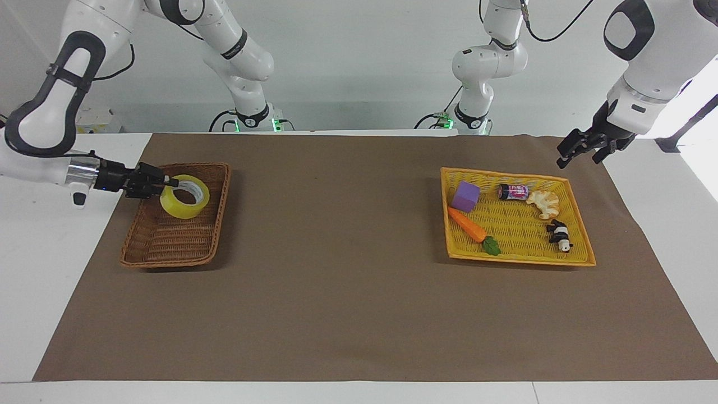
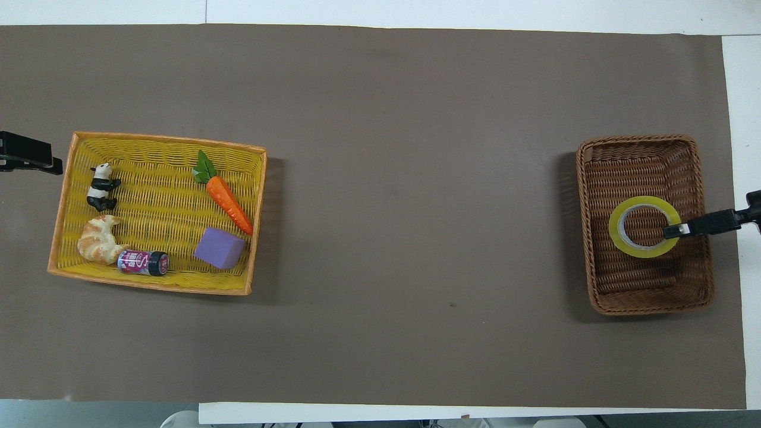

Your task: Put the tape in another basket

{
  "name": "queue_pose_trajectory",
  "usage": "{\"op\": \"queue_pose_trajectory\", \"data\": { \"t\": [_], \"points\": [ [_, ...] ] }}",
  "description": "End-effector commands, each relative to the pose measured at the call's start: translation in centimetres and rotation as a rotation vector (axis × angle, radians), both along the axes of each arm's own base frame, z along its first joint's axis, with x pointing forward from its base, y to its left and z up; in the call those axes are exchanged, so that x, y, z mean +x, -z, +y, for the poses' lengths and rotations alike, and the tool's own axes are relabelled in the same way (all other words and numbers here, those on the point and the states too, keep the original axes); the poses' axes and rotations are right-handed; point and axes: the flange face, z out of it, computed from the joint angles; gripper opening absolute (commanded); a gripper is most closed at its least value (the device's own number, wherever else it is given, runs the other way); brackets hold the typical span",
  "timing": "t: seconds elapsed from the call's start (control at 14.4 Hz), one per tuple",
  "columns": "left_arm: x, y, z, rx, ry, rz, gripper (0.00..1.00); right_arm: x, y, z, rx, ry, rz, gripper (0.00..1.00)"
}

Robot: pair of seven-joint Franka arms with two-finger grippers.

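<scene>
Next, I release the yellow tape, which still needs to be lowered, with my right gripper on the brown wicker basket's bottom [image 2: 635,234], near the basket's side facing the yellow tray.
The yellow tape [image 1: 180,206] hangs tilted in the air just over the brown wicker basket [image 1: 168,247]. My right gripper [image 1: 171,182] reaches in over the basket's rim from the right arm's end and is shut on the roll's wall, one finger inside the ring. In the overhead view the tape [image 2: 619,233], the basket [image 2: 648,297] and the right gripper [image 2: 675,231] show the same hold. My left gripper [image 1: 578,159] is open and empty in the air over the mat, by the yellow tray's corner; its tip shows in the overhead view [image 2: 35,161].
The flat yellow woven tray [image 1: 521,257] lies toward the left arm's end. It holds a purple cube [image 1: 466,196], a carrot [image 1: 466,224], a small can [image 1: 514,192], a croissant [image 1: 545,203] and a panda figure [image 1: 560,235]. A brown mat [image 1: 336,269] covers the table.
</scene>
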Motion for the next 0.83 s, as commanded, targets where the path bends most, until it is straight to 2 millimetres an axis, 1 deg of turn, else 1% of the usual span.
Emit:
{"op": "queue_pose_trajectory", "data": {
  "t": [0.0, 0.07, 0.14, 0.28, 0.42, 0.62, 0.76],
  "points": [
    [-0.4, 0.0, 0.0, 0.037, 0.046, 0.009, 1.00, -1.0, 1.1, 0.4, 0.030, -0.021, -0.019, 0.00],
    [-0.4, 0.2, -0.7, 0.040, 0.059, 0.018, 1.00, -1.1, 1.2, 0.5, 0.033, -0.026, -0.024, 0.00],
    [-0.2, 0.5, -0.9, 0.038, 0.057, 0.014, 1.00, -1.1, 1.3, 0.5, 0.036, -0.029, -0.025, 0.00],
    [-0.3, 0.7, -0.1, 0.038, 0.039, 0.026, 1.00, -1.5, 1.7, 0.6, 0.046, -0.039, -0.032, 0.00],
    [-0.3, 0.7, 0.2, 0.038, 0.033, 0.026, 1.00, -1.5, 1.9, 0.2, 0.022, -0.048, -0.061, 0.00],
    [-0.3, 0.7, -0.1, 0.038, 0.039, 0.026, 1.00, -2.2, 3.0, 0.6, 0.020, -0.049, -0.063, 0.00],
    [-0.3, 0.7, 0.0, 0.038, 0.036, 0.026, 1.00, -2.3, 3.3, 0.5, 0.019, -0.053, -0.072, 0.00]
  ]
}}
